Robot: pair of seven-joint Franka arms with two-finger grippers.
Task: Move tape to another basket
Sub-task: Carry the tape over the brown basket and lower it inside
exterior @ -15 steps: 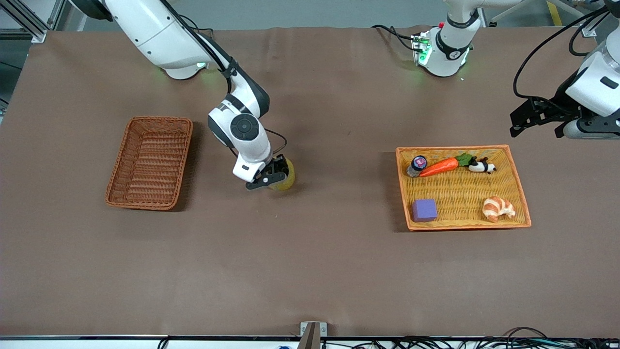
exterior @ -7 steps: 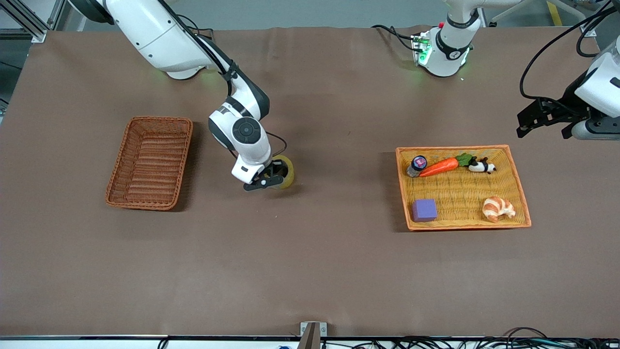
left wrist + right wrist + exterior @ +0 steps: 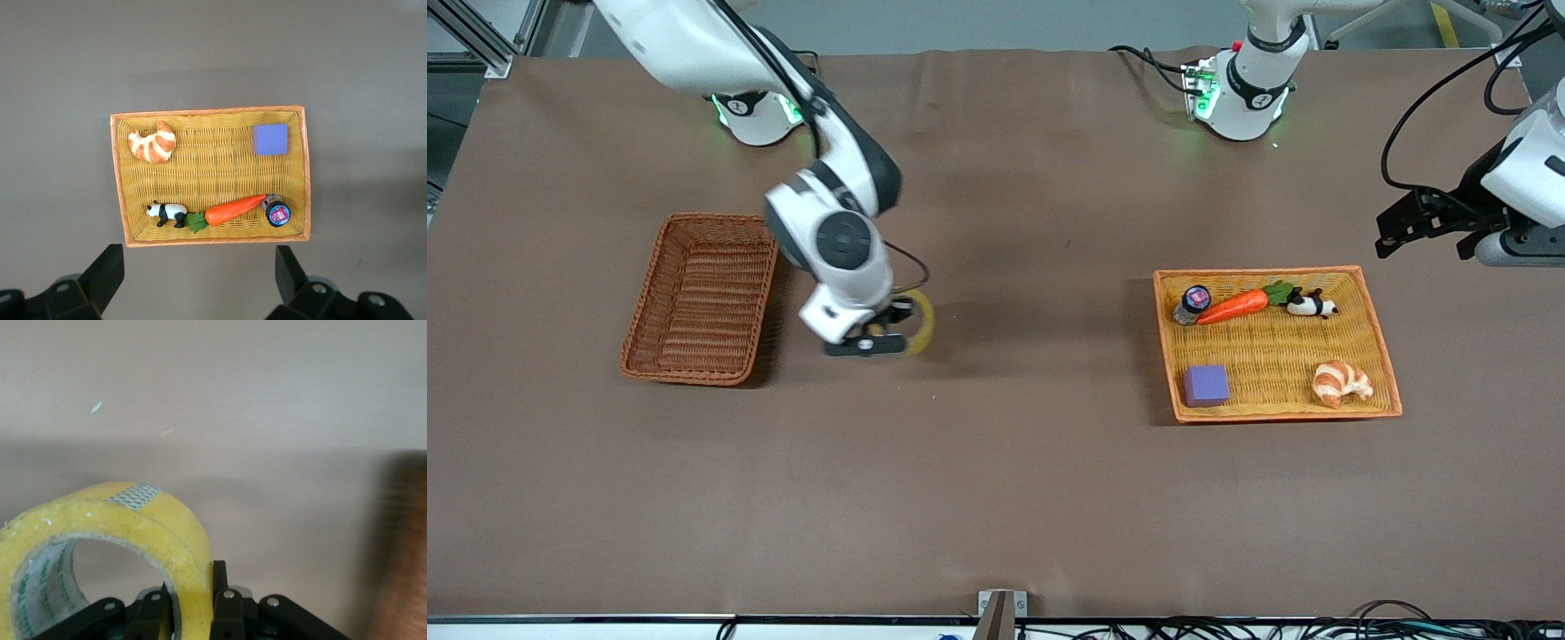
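My right gripper should release the yellowish tape roll near the middle of the empty reddish-brown wicker basket (image 3: 715, 292).
My right gripper (image 3: 885, 333) is shut on the yellowish tape roll (image 3: 919, 325), pinching its wall, and holds it above the brown table beside the reddish-brown wicker basket (image 3: 703, 298). In the right wrist view the tape (image 3: 127, 540) fills the lower corner, clamped between my fingers (image 3: 223, 600). The basket shows as a dark blur (image 3: 407, 547) at that view's edge. My left gripper (image 3: 1418, 222) is open and empty, up in the air past the orange tray, at the left arm's end of the table; its fingertips (image 3: 107, 273) frame the left wrist view.
A bright orange-yellow flat tray (image 3: 1378, 342) holds a carrot (image 3: 1234, 306), a small bottle (image 3: 1192, 304), a panda toy (image 3: 1311, 305), a purple block (image 3: 1206, 385) and a croissant (image 3: 1341, 382). The left wrist view shows the same tray (image 3: 119, 180).
My right gripper has carried the tape toward the reddish-brown basket and lifted it. My left gripper has drawn back slightly toward the table's end.
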